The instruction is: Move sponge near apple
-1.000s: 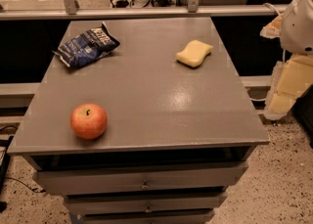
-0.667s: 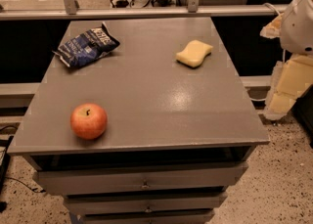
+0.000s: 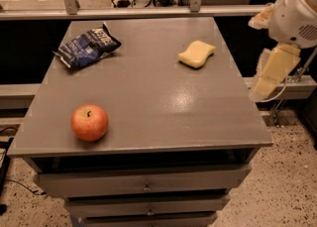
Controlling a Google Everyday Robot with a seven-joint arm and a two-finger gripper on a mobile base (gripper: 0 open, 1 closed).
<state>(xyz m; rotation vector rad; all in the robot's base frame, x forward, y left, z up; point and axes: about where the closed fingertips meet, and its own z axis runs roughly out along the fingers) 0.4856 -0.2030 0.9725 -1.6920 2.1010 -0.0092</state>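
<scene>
Next, I move my gripper to the pale yellow sponge's middle [image 3: 197,53] and close it there, because the sponge has to go near the apple.
The pale yellow sponge [image 3: 197,53] lies flat on the grey table top [image 3: 148,97], at the back right. The red-orange apple [image 3: 89,122] stands at the front left of the same top, far from the sponge. My gripper [image 3: 261,55] hangs off the table's right edge, to the right of the sponge and a little nearer than it. Its two pale yellow fingers [image 3: 275,70] stand apart with nothing between them. It touches neither the sponge nor the apple.
A dark blue chip bag [image 3: 87,46] lies at the table's back left. The table has drawers [image 3: 146,187] under its front edge. A rail [image 3: 148,12] runs behind it, and speckled floor [image 3: 277,181] lies to the right.
</scene>
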